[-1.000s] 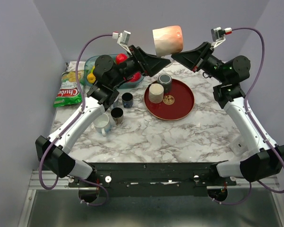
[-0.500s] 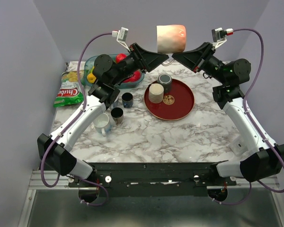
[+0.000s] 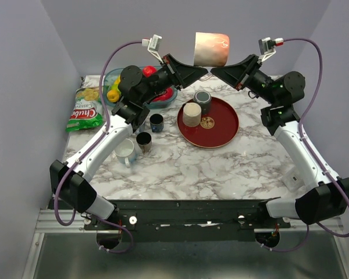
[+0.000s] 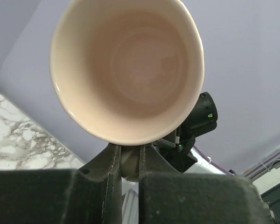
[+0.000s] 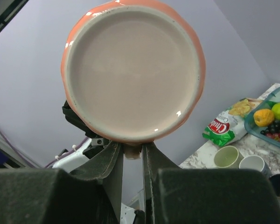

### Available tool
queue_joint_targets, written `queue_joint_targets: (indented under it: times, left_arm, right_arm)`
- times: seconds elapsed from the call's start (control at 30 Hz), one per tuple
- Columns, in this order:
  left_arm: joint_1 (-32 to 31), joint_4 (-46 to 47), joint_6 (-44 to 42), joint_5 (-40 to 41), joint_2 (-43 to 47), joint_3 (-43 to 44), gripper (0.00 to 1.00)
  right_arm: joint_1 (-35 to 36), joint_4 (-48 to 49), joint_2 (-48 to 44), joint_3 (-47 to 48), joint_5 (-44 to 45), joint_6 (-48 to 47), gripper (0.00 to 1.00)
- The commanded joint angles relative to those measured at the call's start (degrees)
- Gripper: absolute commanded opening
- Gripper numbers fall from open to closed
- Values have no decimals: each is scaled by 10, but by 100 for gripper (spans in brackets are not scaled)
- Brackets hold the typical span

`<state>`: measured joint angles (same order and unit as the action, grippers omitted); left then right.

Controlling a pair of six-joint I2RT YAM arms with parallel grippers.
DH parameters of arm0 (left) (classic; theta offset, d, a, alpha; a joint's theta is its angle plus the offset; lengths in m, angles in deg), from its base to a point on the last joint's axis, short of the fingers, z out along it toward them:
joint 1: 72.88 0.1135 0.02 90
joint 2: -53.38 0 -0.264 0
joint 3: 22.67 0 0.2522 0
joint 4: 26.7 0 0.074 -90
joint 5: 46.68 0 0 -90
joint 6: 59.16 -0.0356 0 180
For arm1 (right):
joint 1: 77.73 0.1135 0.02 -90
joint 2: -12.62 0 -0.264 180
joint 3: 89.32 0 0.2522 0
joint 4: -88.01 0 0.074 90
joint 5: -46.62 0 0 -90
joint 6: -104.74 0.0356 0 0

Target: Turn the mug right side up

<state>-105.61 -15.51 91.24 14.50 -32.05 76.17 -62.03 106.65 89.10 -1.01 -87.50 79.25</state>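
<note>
Next, I let go of the peach and cream mug with my left gripper between the small dark cups and the red round tray [image 3: 167, 136].
The peach and cream mug [image 3: 211, 49] hangs on its side in the air above the back of the table, between both arms. Its open mouth [image 4: 130, 65] faces my left wrist camera, and its flat base [image 5: 133, 70] faces the right one. My left gripper [image 3: 204, 73] [image 4: 129, 151] comes in from the left, under the mug, and is shut on the mug's handle. My right gripper [image 3: 214, 70] [image 5: 132, 150] reaches the same handle from the right. Its fingers are shut on the handle stub.
Below the mug is a red round tray [image 3: 221, 131] holding a beige cup [image 3: 191, 114] and a dark cup [image 3: 202, 101]. Two small dark cups [image 3: 156, 122] [image 3: 143, 141] and a white mug [image 3: 127, 152] stand left of it. A chips bag [image 3: 84, 110] and a fruit container [image 3: 113, 87] sit back left.
My left gripper has closed on the mug's handle. The right gripper's jaws are still shut on it. The mug has shifted a little to the right and levelled.
</note>
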Motion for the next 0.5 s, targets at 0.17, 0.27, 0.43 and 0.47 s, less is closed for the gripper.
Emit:
queue_joint_targets:
  times: [0.17,0.27,0.43,0.47]
  left_arm:
    - [-3,-238,-221,125,76,0,0]
    - [-3,-314,-291,165,103,-22,0]
    - [-4,-416,-383,205,130,-67,0]
    - [-4,-448,-408,212,132,-74,0]
  right_arm:
    - [10,-256,-43,7,89,-184,95]
    - [9,-322,-49,4,135,-221,100]
    - [9,-443,-47,5,220,-263,100]
    - [10,-457,-44,9,233,-269,100]
